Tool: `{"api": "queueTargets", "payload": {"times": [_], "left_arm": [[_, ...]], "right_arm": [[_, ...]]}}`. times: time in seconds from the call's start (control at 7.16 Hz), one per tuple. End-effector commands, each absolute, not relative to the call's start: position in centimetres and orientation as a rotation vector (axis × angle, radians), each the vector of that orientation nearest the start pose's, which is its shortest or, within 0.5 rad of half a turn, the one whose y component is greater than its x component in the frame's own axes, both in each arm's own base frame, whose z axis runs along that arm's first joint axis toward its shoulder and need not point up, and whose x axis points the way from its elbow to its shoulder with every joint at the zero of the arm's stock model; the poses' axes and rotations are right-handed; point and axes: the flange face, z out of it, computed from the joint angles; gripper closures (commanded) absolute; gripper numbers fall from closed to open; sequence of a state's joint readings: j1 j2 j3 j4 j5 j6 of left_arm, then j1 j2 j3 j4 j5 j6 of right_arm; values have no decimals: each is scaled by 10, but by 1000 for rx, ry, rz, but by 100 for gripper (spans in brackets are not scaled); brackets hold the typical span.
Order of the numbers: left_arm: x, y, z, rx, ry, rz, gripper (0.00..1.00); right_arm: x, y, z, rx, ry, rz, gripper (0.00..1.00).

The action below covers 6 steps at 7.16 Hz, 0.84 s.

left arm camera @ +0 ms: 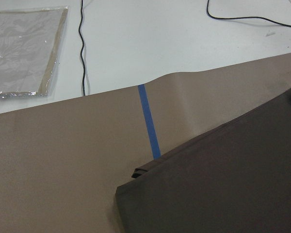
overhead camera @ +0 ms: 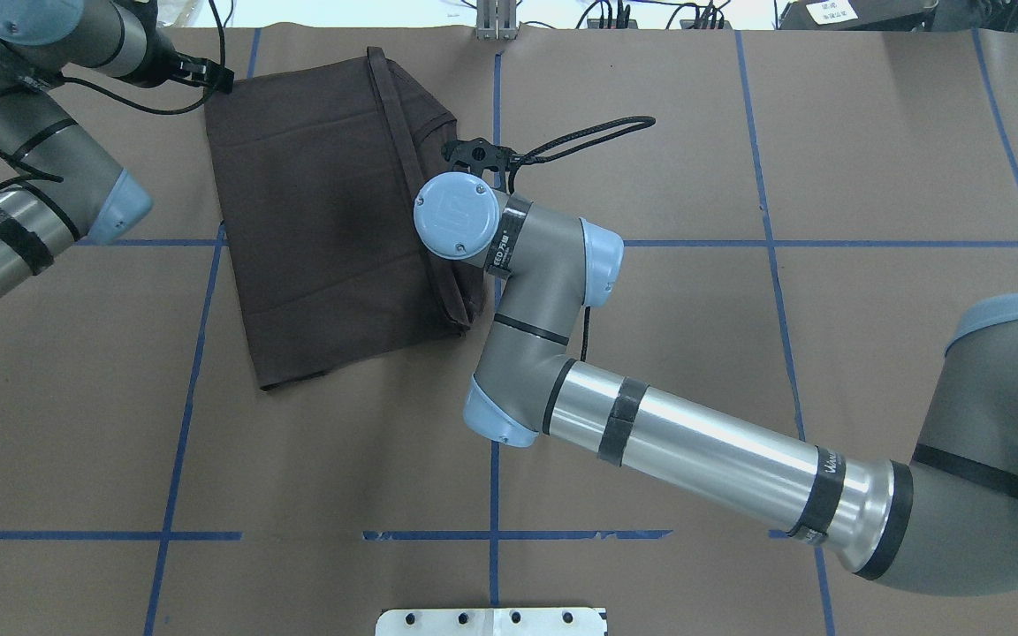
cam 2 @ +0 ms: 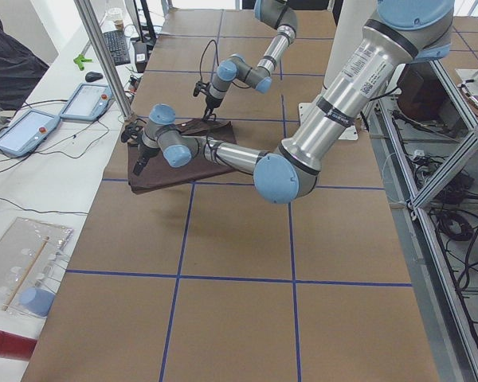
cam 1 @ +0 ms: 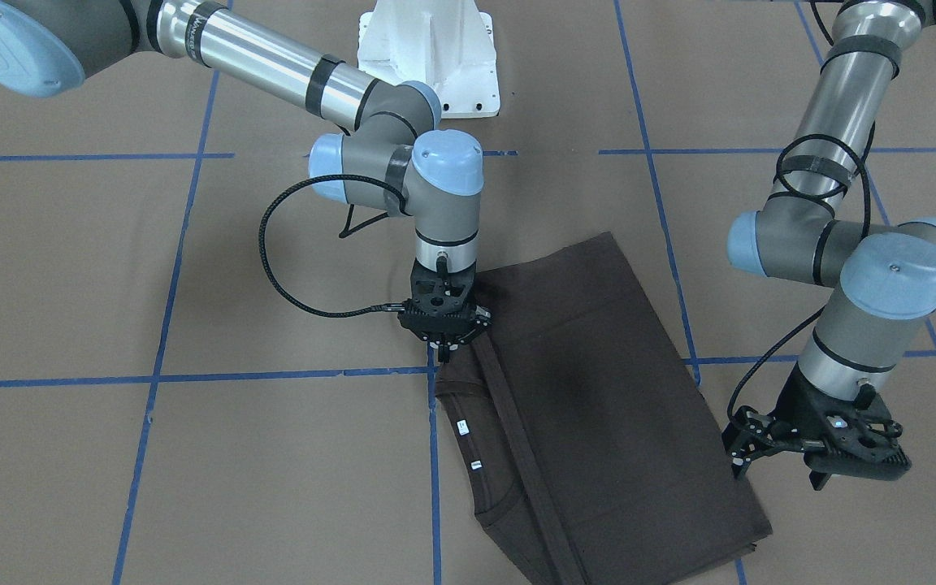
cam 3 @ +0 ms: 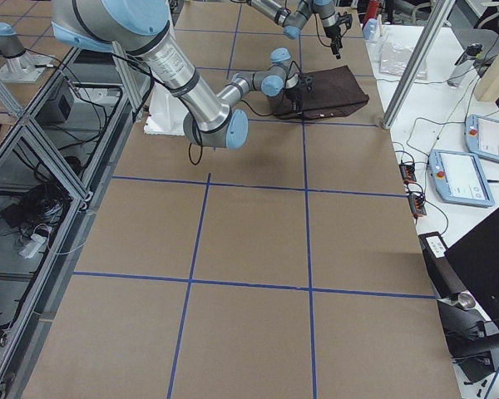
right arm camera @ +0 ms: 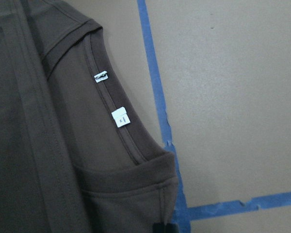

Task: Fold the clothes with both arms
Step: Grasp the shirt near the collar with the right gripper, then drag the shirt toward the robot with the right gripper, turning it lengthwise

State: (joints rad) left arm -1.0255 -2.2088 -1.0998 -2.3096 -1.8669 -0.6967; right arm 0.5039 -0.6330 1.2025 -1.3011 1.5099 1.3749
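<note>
My right gripper is going to let go of the dark brown T-shirt on the table cover squarely before the white base pedestal [cam 1: 420,302].
The dark brown T-shirt [cam 1: 598,390] lies folded flat on the brown table cover, its ribbed collar and white neck labels [right arm camera: 120,118] facing up along one edge. My right gripper [cam 1: 443,351] points down at a slant at that edge beside the collar, its fingers drawn together on the fabric. In the right wrist view only dark fingertips show, at the bottom edge by the collar's corner. My left gripper [cam 1: 785,471] hangs open just outside the shirt's opposite corner [left arm camera: 136,174] with nothing between its fingers. Overhead, the left gripper [overhead camera: 219,79] sits at the shirt's far left corner.
Blue tape lines [cam 1: 192,378] grid the table cover. The white base pedestal [cam 1: 427,57] stands behind the shirt. Beyond the table's far edge lie a clear plastic sheet [left arm camera: 24,48] and a black cable [left arm camera: 81,43]. A metal post [cam 2: 103,56] and handheld control tablets [cam 2: 88,102] stand nearby.
</note>
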Motion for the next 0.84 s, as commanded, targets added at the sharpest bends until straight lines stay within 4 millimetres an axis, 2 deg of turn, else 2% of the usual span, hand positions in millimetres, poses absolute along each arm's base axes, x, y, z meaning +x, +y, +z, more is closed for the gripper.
{"api": "queueTargets", "payload": {"times": [0.0, 0.14, 0.28, 0.42, 0.56, 0.7], "left_arm": [[316, -717, 417, 571, 751, -6, 0], [318, -717, 416, 571, 752, -4, 0], [319, -716, 413, 574, 756, -3, 0], [318, -715, 407, 582, 764, -7, 0], [323, -712, 404, 582, 769, -1, 0], [323, -712, 404, 582, 769, 0, 0]], "right_arm": [[-603, -437, 233, 368, -792, 275, 100], [-578, -389, 242, 380, -810, 240, 100], [-551, -335, 261, 397, -820, 209, 100], [-532, -291, 293, 406, -799, 198, 100], [-529, -270, 309, 397, -787, 197, 100], [-532, -261, 314, 390, -783, 196, 100]]}}
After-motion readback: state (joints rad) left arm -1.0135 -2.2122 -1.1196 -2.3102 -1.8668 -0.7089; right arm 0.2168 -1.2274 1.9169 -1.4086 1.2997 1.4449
